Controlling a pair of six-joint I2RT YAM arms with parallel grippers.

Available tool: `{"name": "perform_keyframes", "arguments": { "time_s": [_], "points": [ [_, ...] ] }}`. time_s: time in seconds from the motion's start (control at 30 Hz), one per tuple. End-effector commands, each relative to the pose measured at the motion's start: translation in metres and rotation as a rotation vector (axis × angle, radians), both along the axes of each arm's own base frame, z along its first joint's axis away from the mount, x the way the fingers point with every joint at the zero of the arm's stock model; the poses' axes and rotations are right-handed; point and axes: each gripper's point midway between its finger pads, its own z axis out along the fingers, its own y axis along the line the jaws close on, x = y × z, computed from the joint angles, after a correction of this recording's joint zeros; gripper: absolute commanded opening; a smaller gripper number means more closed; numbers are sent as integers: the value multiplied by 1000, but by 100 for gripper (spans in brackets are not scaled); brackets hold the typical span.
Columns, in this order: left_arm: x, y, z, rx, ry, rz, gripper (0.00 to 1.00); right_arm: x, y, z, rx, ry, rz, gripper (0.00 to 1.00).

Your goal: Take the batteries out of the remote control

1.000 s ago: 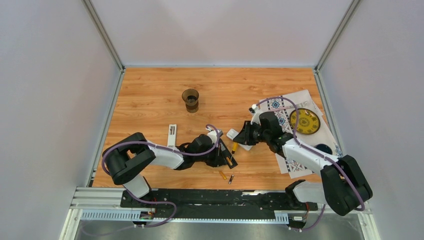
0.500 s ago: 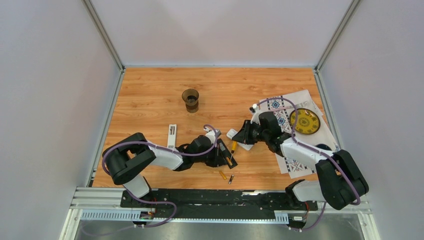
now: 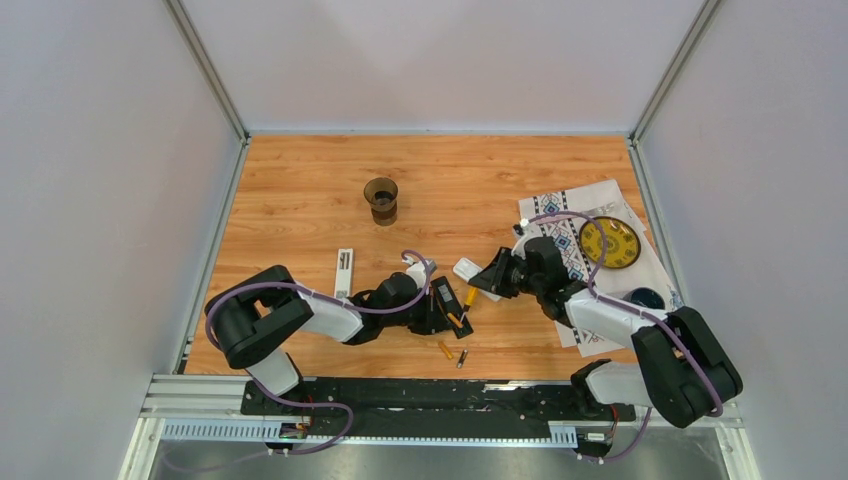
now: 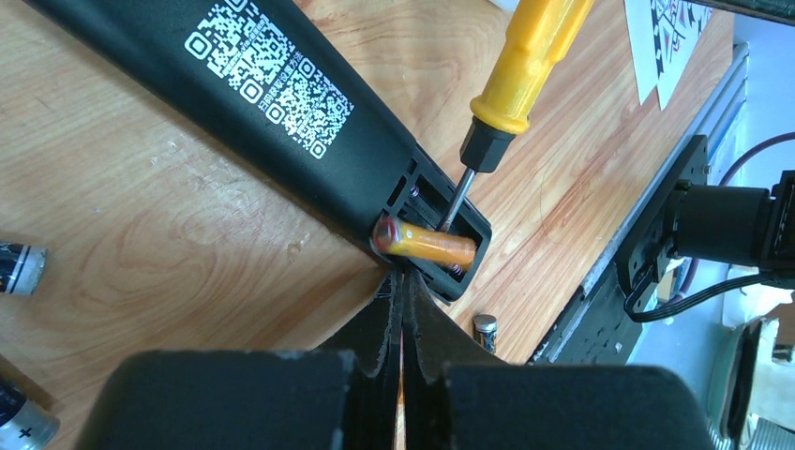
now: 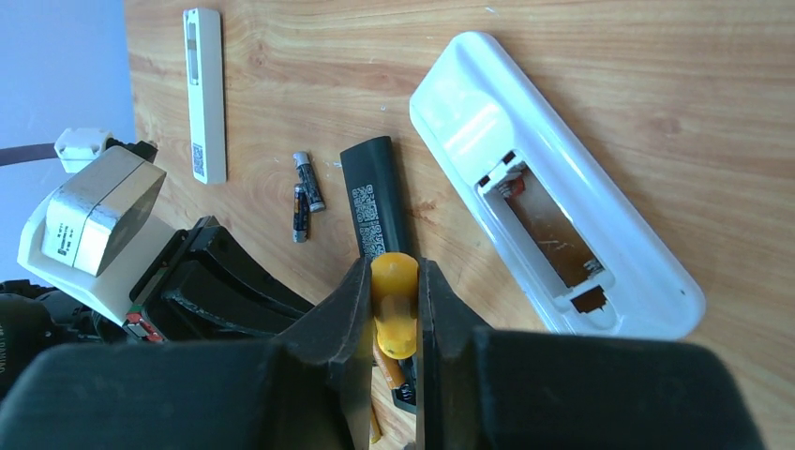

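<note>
The robot's right gripper needs to release the yellow screwdriver on the bare wood (image 3: 531, 325) between the black remote and the patterned cloth.
The black remote (image 4: 281, 131) lies back up with its battery bay open. An orange battery (image 4: 427, 246) sits in the bay, one end raised. My right gripper (image 5: 394, 267) is shut on the yellow screwdriver (image 5: 395, 305), whose tip (image 4: 450, 211) is in the bay beside the battery. My left gripper (image 4: 401, 281) is shut and empty, with its tips against the remote's edge at the bay. Loose batteries lie on the table: an orange one (image 3: 445, 349), a grey one (image 3: 462, 358), and two dark ones (image 5: 305, 195). In the top view the remote (image 3: 447, 303) lies between both grippers.
A white remote (image 5: 553, 187) with an open, empty bay lies to the right of the black one. A slim white remote (image 3: 344, 272) lies to the left. A brown cup (image 3: 381, 198) stands further back. A patterned cloth (image 3: 560, 215) holds a yellow plate (image 3: 609, 242) at the right.
My right wrist has swung toward the near side and lower, tilting the screwdriver in the bay. The black remote has hardly moved, and my left gripper has shifted slightly to the left.
</note>
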Motion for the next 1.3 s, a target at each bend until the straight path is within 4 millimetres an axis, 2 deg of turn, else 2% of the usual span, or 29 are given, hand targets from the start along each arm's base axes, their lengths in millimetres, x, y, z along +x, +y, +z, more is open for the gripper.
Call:
{"name": "perform_keyframes", "arguments": {
  "time_s": [0.0, 0.27, 0.5, 0.7, 0.9, 1.07, 1.2, 1.23, 1.27],
  "points": [
    [-6, 30, -43, 166, 50, 39, 0, -15, 3, -3, 67, 77, -23, 0],
    [-4, 30, -40, 164, 42, 44, 0, -11, 4, 9, 54, 45, 2, 0],
    [-2, 33, -33, 166, 28, 55, 0, -8, 12, 30, 60, 24, 39, 0],
    [-1, 35, -24, 161, 5, 59, 0, -8, 21, 43, 63, 8, 68, 0],
    [-1, 38, -14, 153, -21, 57, 0, -7, 28, 36, 46, 14, 83, 0],
    [2, 39, 4, 120, -64, 59, 0, -1, 31, 51, 55, -24, 88, 0],
    [6, 41, 24, 62, -107, 82, 8, 2, 32, 69, 61, -74, 99, 0],
    [8, 41, 37, 24, -130, 91, 12, 3, 32, 73, 60, -86, 99, 0],
    [10, 42, 43, 6, -140, 101, 19, 4, 32, 77, 57, -91, 100, 0]
  ]
}}
